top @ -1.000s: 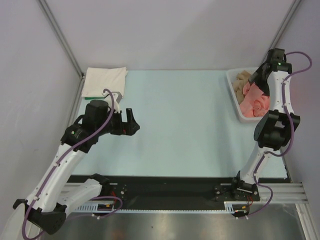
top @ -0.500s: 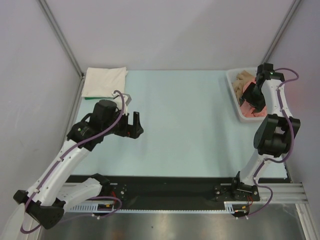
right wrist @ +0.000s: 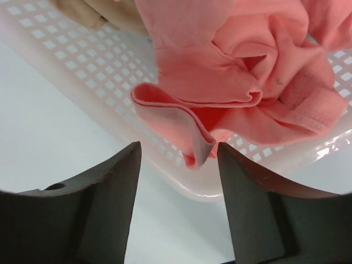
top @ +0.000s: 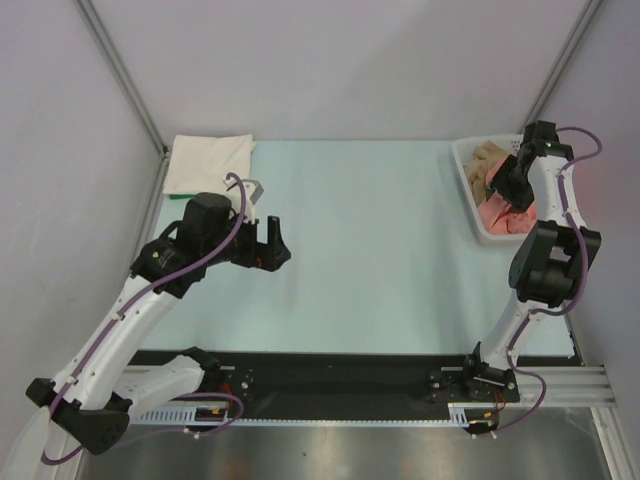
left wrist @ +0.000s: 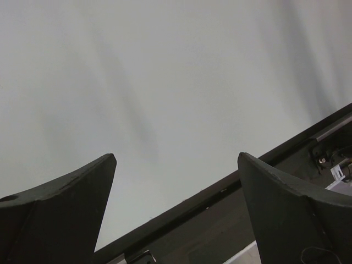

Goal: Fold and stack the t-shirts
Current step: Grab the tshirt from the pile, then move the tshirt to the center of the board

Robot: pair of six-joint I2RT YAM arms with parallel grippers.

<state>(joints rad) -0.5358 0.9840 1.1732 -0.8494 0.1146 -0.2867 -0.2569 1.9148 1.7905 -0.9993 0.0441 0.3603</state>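
The near end of the salmon-pink t-shirt is to be laid over the black rail's middle (top: 328, 353) (left wrist: 220, 197) first. Then my left gripper needs to close on that end.
The salmon-pink t-shirt (right wrist: 242, 71) lies crumpled in the white mesh basket (right wrist: 104, 71), and also shows in the top view (top: 503, 215). My right gripper (right wrist: 177, 154) is open just above the basket's near rim. A hanging fold of the salmon shirt sits at the gap between the fingertips, unclamped. The tan-beige t-shirt (top: 487, 163) lies at the basket's far end (right wrist: 91, 12). The cream-white t-shirt (top: 208, 163) lies folded at the table's back left. My left gripper (top: 277, 245) is open and empty over the left table, showing bare table and the black rail in its wrist view (left wrist: 176, 159).
The basket (top: 468, 200) stands at the table's back right, next to the right wall. A black rail (left wrist: 231, 220) runs along the table's near edge. Grey walls close in the left, back and right sides.
My right gripper dropped from above the basket to its near rim, and the salmon shirt lies lower in the basket. My left arm shifted slightly right, still open.
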